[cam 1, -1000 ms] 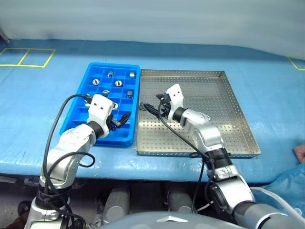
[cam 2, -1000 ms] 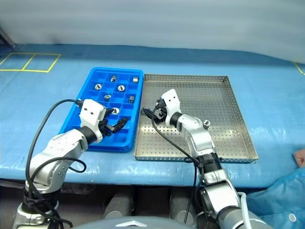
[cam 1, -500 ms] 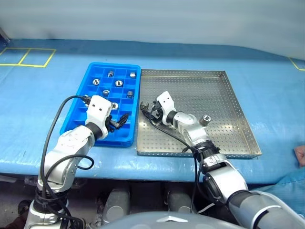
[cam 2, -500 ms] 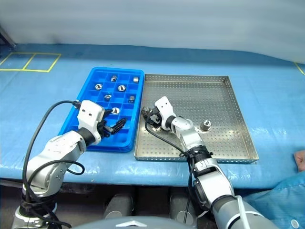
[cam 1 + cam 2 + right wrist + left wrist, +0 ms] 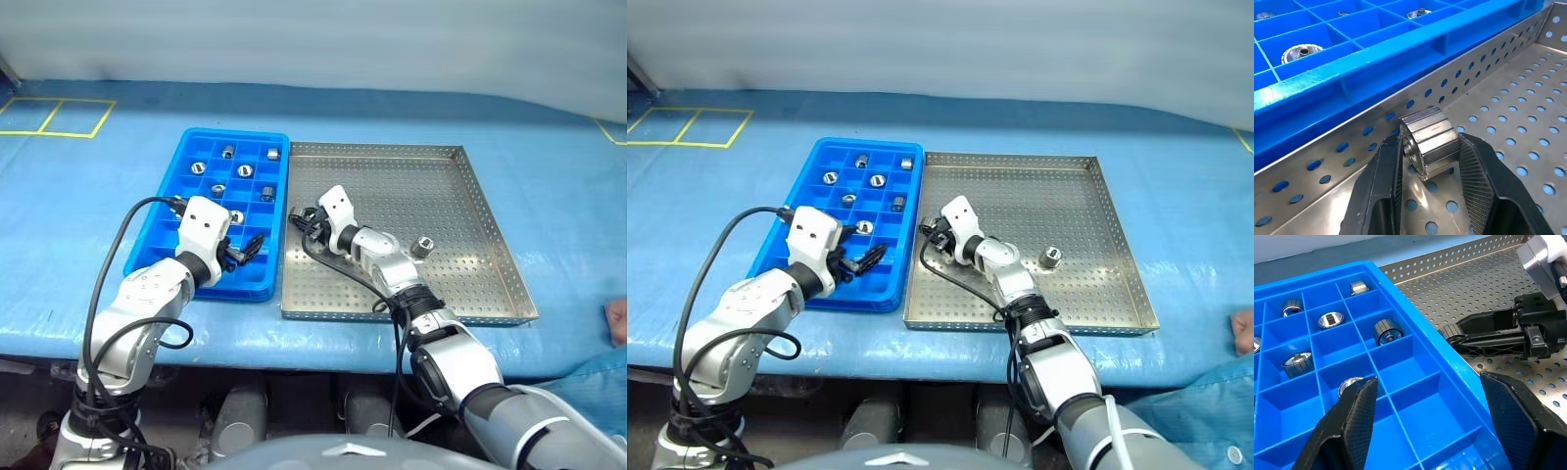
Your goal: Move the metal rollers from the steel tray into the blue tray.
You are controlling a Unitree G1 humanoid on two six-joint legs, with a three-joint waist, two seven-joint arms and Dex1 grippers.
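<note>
Next, I release the metal roller from my right gripper in the blue tray's nearest compartment row [image 5: 222, 269], under my left gripper.
The steel tray [image 5: 441, 196] lies right of the blue tray [image 5: 172, 210], their rims side by side. My right gripper [image 5: 299, 217] is low at the steel tray's left rim, shut on a metal roller [image 5: 1430, 144] that rests on the perforated floor; its fingers [image 5: 1388, 166] press both sides. Another metal roller [image 5: 422, 247] stands farther right on the steel tray. Several rollers [image 5: 244, 170] sit in the blue tray's far compartments. My left gripper [image 5: 245, 250] hovers open over the blue tray's near right compartments, nothing between its fingers [image 5: 1359, 406].
Both trays rest on a table covered in blue cloth [image 5: 78, 225], with yellow tape marks [image 5: 59, 117] at the far left. A person's hand [image 5: 617, 315] and blue sleeve [image 5: 598, 377] show at the near right edge. Black cables hang from both wrists.
My right gripper dropped down to the steel tray's floor beside the left rim and closed on the roller there. The left arm stayed still.
</note>
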